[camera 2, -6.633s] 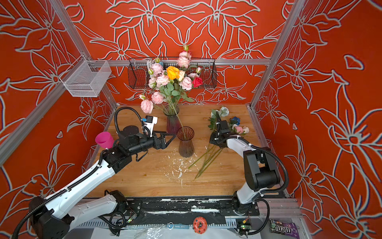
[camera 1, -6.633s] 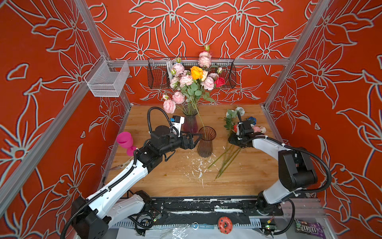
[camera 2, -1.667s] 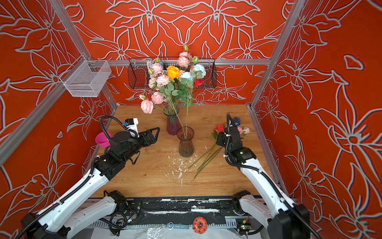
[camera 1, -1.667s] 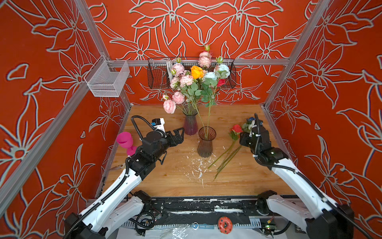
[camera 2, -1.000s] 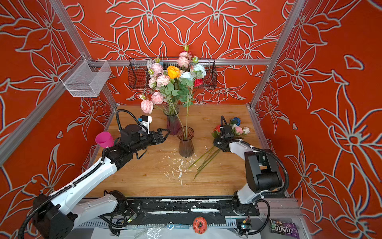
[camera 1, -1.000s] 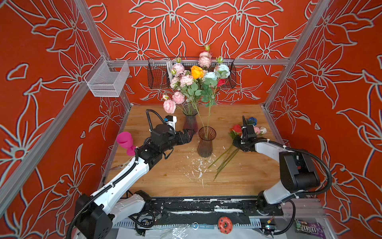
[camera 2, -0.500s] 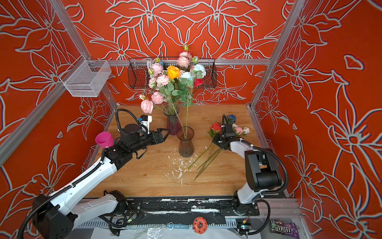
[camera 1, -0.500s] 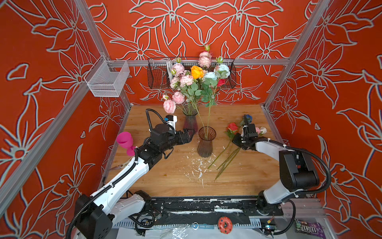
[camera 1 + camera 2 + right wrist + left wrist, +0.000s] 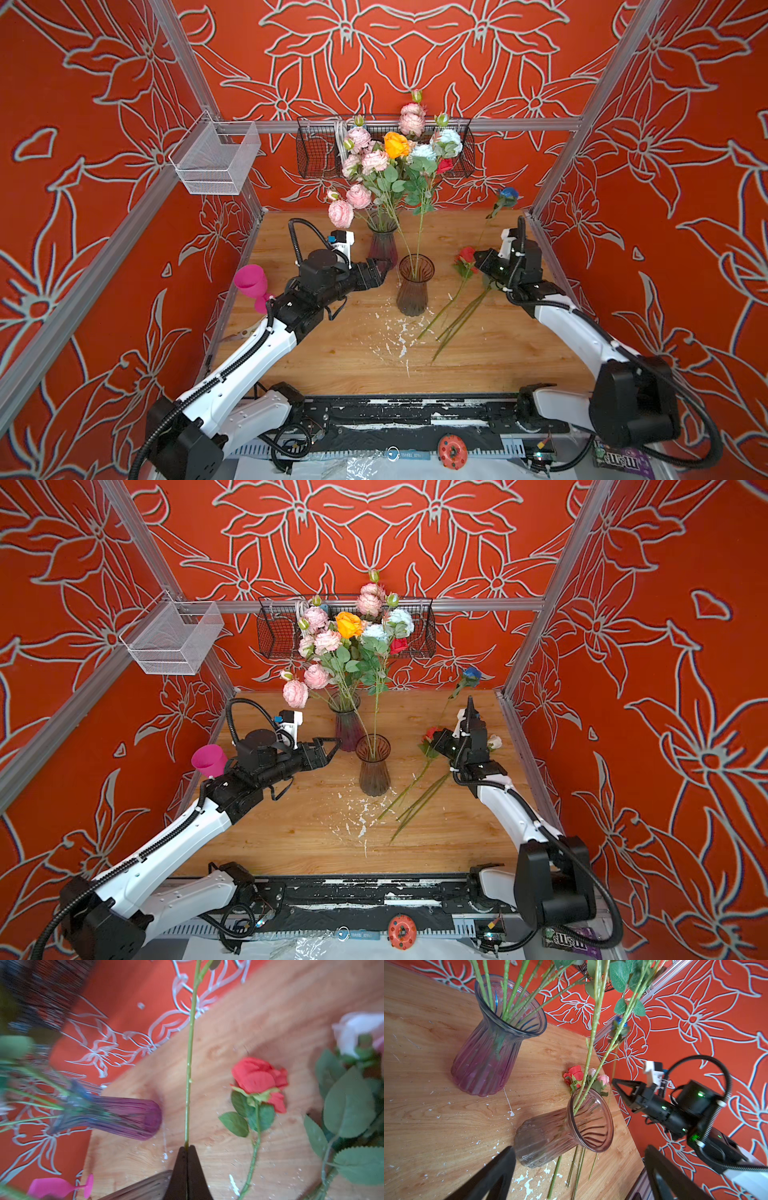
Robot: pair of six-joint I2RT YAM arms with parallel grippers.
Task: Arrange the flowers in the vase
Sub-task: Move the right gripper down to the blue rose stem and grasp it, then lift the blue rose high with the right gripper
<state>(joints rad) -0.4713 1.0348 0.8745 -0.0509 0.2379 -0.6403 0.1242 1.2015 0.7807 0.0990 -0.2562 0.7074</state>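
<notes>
The robot's right gripper should release the green stem of the blue flower inside the front brownish vase (image 9: 413, 276), beside the two stems there. The blue flower is now held tilted toward the back wall, to the right of that vase.
Two ribbed glass vases stand mid-table. The rear purple vase (image 9: 383, 249) (image 9: 483, 1059) holds a full bunch of pink, orange, white and red flowers (image 9: 390, 158). Two stems stand in the front brownish vase (image 9: 413, 295) (image 9: 374, 771) (image 9: 550, 1134). My right gripper (image 9: 478, 258) (image 9: 441, 735) (image 9: 187, 1148) is shut on the green stem (image 9: 190, 1064) of a blue flower (image 9: 509, 193) (image 9: 471, 673), held tilted toward the back wall to the right of the front vase. A red rose (image 9: 466, 254) (image 9: 257, 1078) and pale blooms (image 9: 493, 741) lie on the table. Left of the front vase, my left gripper (image 9: 384, 266) (image 9: 332, 745) (image 9: 579, 1148) is open and empty.
Loose green stems (image 9: 457, 320) run from the lying flowers toward the table's front. White flecks (image 9: 395, 332) dot the wood. A pink cup (image 9: 249, 282) sits at the left wall. A black wire basket (image 9: 316, 158) and a white mesh basket (image 9: 216, 158) hang on the frame.
My right gripper has shut on the blue flower's stem and lifted it off the table, still tilted toward the back wall. The left arm has stayed in place, open.
</notes>
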